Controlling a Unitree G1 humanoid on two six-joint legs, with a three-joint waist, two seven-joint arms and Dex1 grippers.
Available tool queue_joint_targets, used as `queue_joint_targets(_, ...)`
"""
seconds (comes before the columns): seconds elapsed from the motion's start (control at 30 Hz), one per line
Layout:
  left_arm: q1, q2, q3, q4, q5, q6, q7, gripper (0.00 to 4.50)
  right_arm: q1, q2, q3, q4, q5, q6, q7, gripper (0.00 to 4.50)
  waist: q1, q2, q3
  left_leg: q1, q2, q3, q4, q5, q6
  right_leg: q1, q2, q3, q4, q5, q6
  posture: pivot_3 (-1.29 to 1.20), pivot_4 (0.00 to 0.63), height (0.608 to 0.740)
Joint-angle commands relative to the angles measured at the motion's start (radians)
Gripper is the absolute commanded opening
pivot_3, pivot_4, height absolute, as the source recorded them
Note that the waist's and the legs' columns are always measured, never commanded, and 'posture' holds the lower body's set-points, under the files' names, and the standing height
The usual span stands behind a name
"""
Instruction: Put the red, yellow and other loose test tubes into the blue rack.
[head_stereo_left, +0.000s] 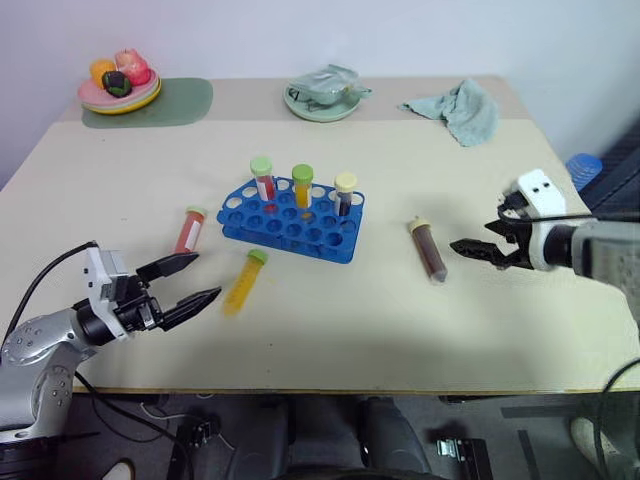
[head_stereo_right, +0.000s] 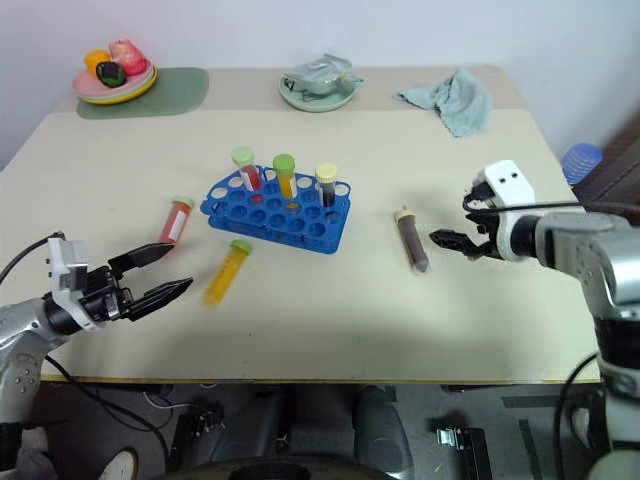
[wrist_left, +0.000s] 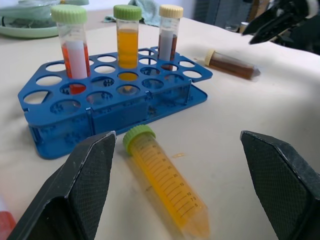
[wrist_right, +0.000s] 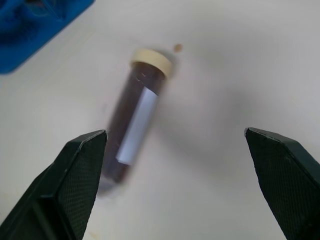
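Observation:
The robot's right gripper will close on the upper body of the brown tube (head_stereo_left: 422, 236) (wrist_right: 146, 79), just below the tube's cream cap.
The blue rack (head_stereo_left: 290, 222) stands mid-table with three capped tubes upright in its far row: red, orange and dark. Three loose tubes lie on the table. The red tube (head_stereo_left: 189, 229) is left of the rack, the yellow tube (head_stereo_left: 244, 282) lies in front of it, and a brown tube (head_stereo_left: 428, 249) lies to its right. My left gripper (head_stereo_left: 203, 277) is open, hovering low just left of the yellow tube (wrist_left: 167, 185) and pointing at it. My right gripper (head_stereo_left: 474, 240) is open, tilted down just right of the brown tube (wrist_right: 134, 120), which lies apart from both fingers.
At the back left a plate of fruit (head_stereo_left: 118, 92) sits on a green mat (head_stereo_left: 175, 103). A green dish (head_stereo_left: 322, 96) stands at the back centre and a crumpled green cloth (head_stereo_left: 462, 108) at the back right. The table's front edge (head_stereo_left: 350, 390) runs well in front of my grippers.

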Motion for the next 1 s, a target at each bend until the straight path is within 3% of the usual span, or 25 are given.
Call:
queue_joint_targets(0.03,-0.013,-0.007,-0.010,-0.014,-0.017,0.005,-0.009,4.08,-0.189,0.077,0.022,0.096,0.001,0.171,-0.040,4.50,-0.006,0.001,0.000,-0.001,0.000,0.000,0.000,0.000,0.000,-0.001,0.000,0.000,0.000,0.000,0.000,0.00,0.150,0.740)
queue_joint_targets(0.13,-0.012,-0.014,-0.018,-0.018,-0.019,0.010,-0.011,4.08,-0.328,0.166,0.026,0.202,-0.024,0.276,-0.087,4.50,-0.007,0.001,0.000,-0.001,0.000,0.000,0.000,0.000,0.000,-0.002,0.000,0.001,0.001,0.000,0.000,0.00,0.150,0.740)
queue_joint_targets(0.37,-0.017,-0.015,-0.021,-0.014,-0.027,0.025,-0.020,4.08,-0.498,0.236,0.097,0.420,0.001,0.296,-0.147,4.50,0.001,0.001,0.000,-0.014,-0.001,0.000,0.003,0.001,-0.001,-0.015,-0.001,0.000,0.004,0.001,0.001,0.00,0.150,0.740)
queue_joint_targets(1.0,0.035,-0.020,-0.009,-0.064,-0.039,0.051,0.000,4.08,-0.531,0.263,0.257,0.586,-0.139,0.177,-0.064,4.50,-0.024,0.001,0.000,-0.014,-0.001,0.001,0.005,0.001,-0.001,-0.017,0.000,0.000,0.009,0.001,0.001,0.00,0.150,0.740)
